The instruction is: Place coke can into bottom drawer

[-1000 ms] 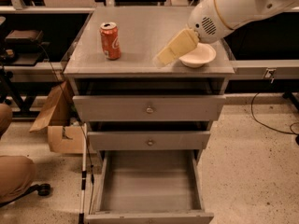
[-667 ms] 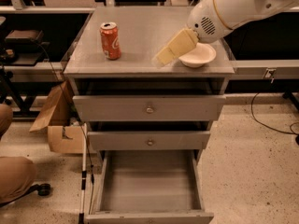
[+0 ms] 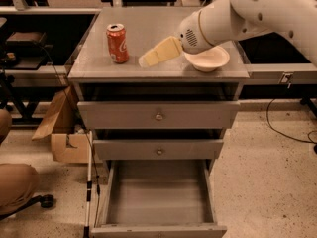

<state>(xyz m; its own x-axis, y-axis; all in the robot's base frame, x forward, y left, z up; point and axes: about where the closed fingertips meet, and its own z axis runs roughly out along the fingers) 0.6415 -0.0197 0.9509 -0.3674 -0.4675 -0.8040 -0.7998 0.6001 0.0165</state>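
Note:
The can's lower half stays free below the fingers, so next I move my gripper to the upper half of the coke can (image 3: pixel 117 34) and close it there.
The coke can (image 3: pixel 118 43) stands upright on the left part of the grey cabinet top (image 3: pixel 148 24). It is red-orange with white script and a silver top. My gripper (image 3: pixel 148 58) is cream-coloured, at the end of the white arm that reaches in from the upper right. It hovers over the cabinet top just right of the can, pointing at it, with a small gap between them. It holds nothing. The bottom drawer (image 3: pixel 158 230) is pulled wide open below, and its grey tray is empty.
A white bowl (image 3: pixel 210 59) sits on the right of the cabinet top, partly under the arm. Two upper drawers with round knobs (image 3: pixel 159 116) are shut. A cardboard box (image 3: pixel 67 143) and a cane-like pole (image 3: pixel 88 182) stand left of the cabinet.
The gripper has moved left across the cabinet top, away from the bowl and closer to the coke can. The can, the bowl and the drawers have not moved.

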